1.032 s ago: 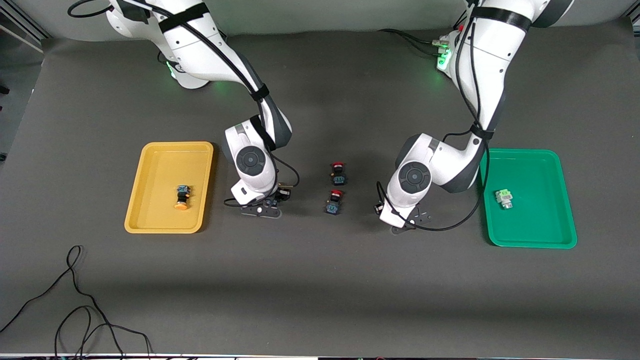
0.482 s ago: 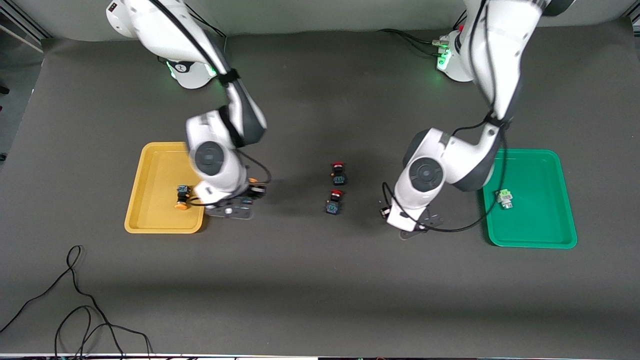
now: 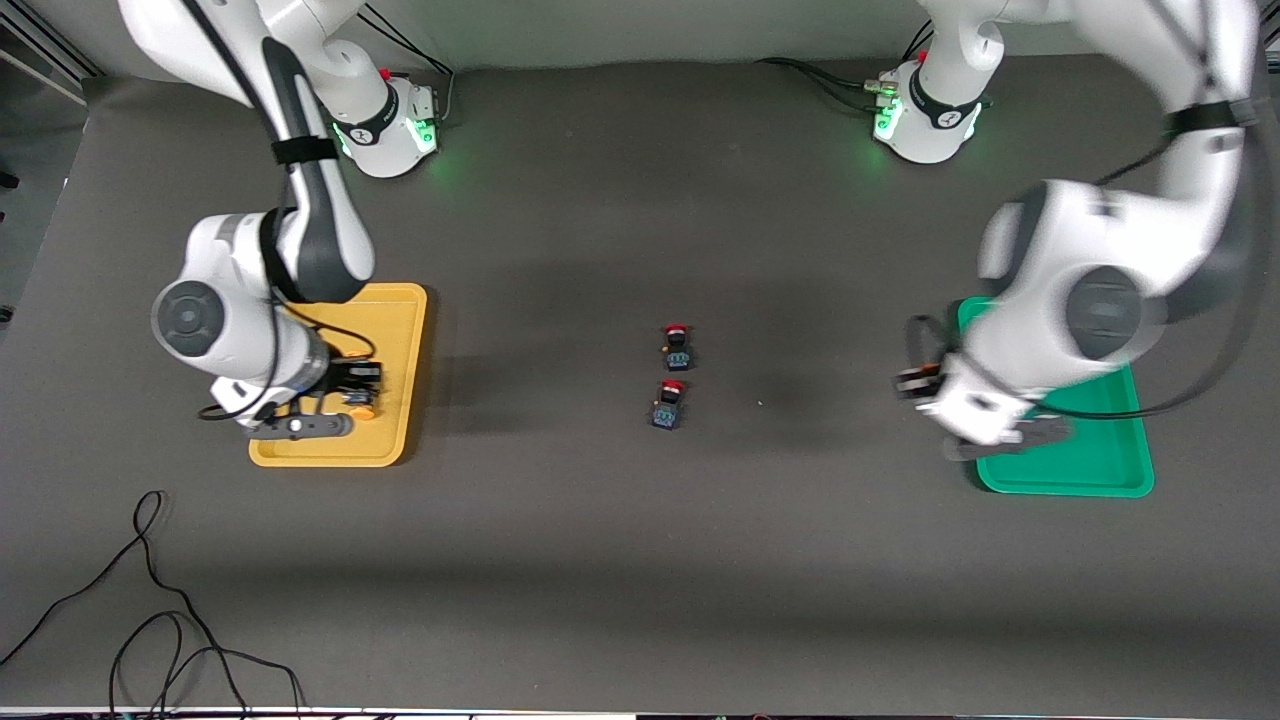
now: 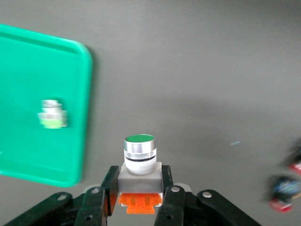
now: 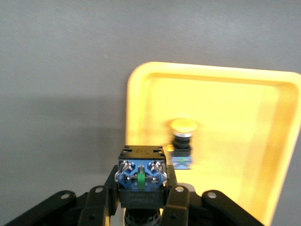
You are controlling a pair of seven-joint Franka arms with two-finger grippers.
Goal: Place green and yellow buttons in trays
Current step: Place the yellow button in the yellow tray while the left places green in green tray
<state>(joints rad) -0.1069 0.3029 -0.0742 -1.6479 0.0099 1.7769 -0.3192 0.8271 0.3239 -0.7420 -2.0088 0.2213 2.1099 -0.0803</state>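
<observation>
The robot's left gripper will place the green-capped button next to the pale-green button in the green tray (image 3: 1088,392), toward that tray's outer edge.
My left gripper (image 3: 918,380) is shut on a green-capped button (image 4: 139,162) with a white-silver body and an orange base. It hangs over the table just beside the green tray (image 3: 1100,440). That tray (image 4: 42,84) holds a pale-green button (image 4: 52,114), which the arm hides in the front view. My right gripper (image 3: 355,380) is shut on a black-blue button (image 5: 141,181), cap down, over the yellow tray (image 3: 400,330). A yellow-capped button (image 5: 182,141) lies in the tray (image 5: 235,117) just ahead of it, and its orange cap (image 3: 366,408) shows in the front view.
Two red-capped buttons (image 3: 677,345) (image 3: 668,403) lie at the table's middle, one nearer the front camera than the other. Loose black cables (image 3: 150,600) lie near the front edge at the right arm's end.
Both arms swung outward from the table's middle, each carrying a button. The right gripper now hangs over the yellow tray, the left beside the green tray's edge.
</observation>
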